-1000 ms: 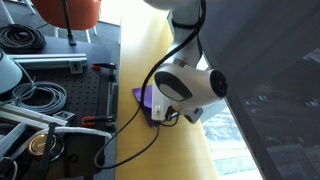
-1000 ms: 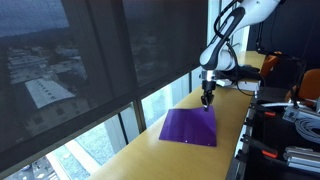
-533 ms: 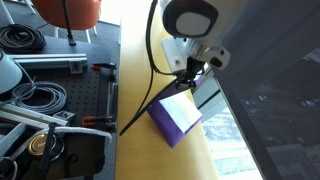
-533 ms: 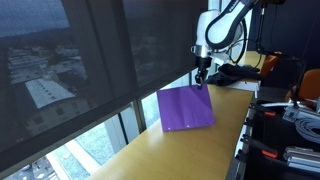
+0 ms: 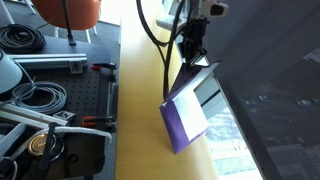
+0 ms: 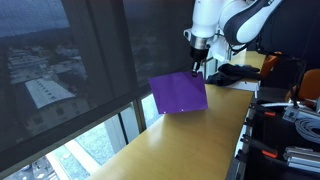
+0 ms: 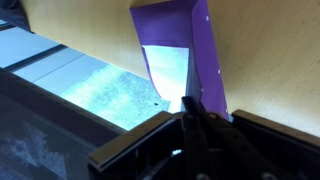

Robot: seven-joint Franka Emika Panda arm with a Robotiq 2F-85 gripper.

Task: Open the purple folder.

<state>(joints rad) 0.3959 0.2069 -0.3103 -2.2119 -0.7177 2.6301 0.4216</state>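
I will let go of the purple folder's cover so that the folder lies open on the yellow tabletop (image 5: pixel 167 104) between the black bench and the window. The folder now rests on the tabletop with its cover held up at a tilt.
The purple folder (image 5: pixel 181 121) shows against the yellow tabletop strip (image 5: pixel 145 95), its cover raised at a tilt by the top edge. It also shows in an exterior view (image 6: pixel 178 94). White paper sheets (image 5: pixel 205 90) show on its window side. My gripper (image 5: pixel 192 55) is shut on the folder's upper edge, also seen in an exterior view (image 6: pixel 197 68). In the wrist view the folder's purple sheet (image 7: pixel 205 55) and white paper (image 7: pixel 165 65) run away from my gripper (image 7: pixel 192 108). I cannot tell whether the folder's lower corner touches the tabletop.
A window with a dark mesh blind (image 6: pixel 70 60) runs along one side of the tabletop. A black bench with cables and tools (image 5: pixel 45 95) lies on the other side, with an orange chair (image 5: pixel 70 12) behind. Bare yellow tabletop (image 6: pixel 190 145) lies below the folder.
The folder lay flat on the tabletop a second ago with my gripper at its edge. My gripper has risen and lifted the folder's cover up with it, tilting the cover steeply.
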